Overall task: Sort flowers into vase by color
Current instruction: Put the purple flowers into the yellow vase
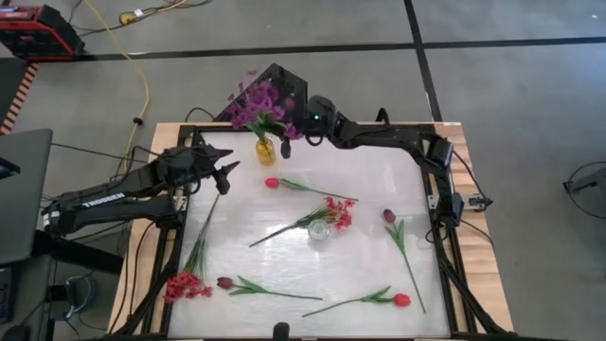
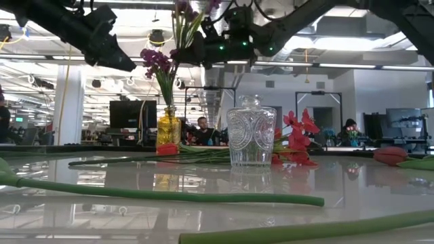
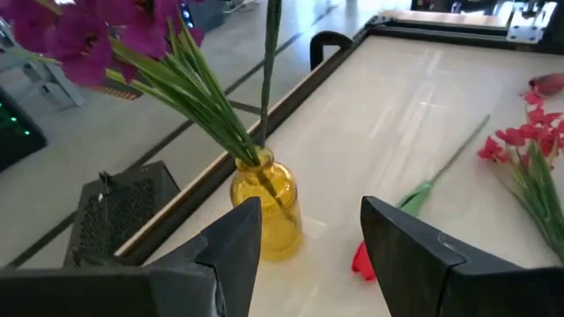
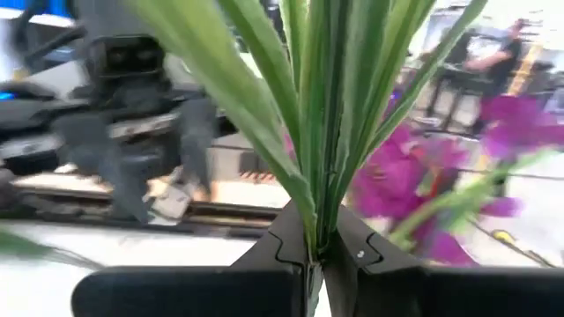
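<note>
My right gripper is to let go of the purple spray in the yellow vase [image 1: 270, 149], so that it will stand there among the other purple sprays.
A yellow vase [image 1: 265, 151] stands at the table's far side with purple sprays [image 1: 254, 104] in it. My right gripper [image 4: 317, 255] is above it, shut on one more purple spray [image 4: 397, 180]. My left gripper [image 3: 308, 255] hovers open just left of the vase [image 3: 264, 202], holding nothing. A clear glass vase [image 1: 320, 230] stands mid-table. Flowers lie flat on the table: a red tulip [image 1: 272, 183], a red cluster [image 1: 337, 212] beside the glass vase, two maroon tulips [image 1: 389, 217] [image 1: 225, 282], another red tulip [image 1: 401, 300] and a red cluster [image 1: 187, 286]. My right gripper pinches the spray's green stem and leaves [image 4: 317, 207] between its two fingers, below the blossoms. The fingers come in about level from the table's right, across the stem. The spray stands nearly upright, and a straight stem [image 3: 267, 79] runs down into the yellow vase's neck.
The table's black frame [image 1: 445, 237] runs along its edges. A dark perforated block [image 3: 115, 211] sits outside the far rail. People sit at desks in the room beyond. Long green stems [image 2: 169, 194] lie across the near part of the table.
</note>
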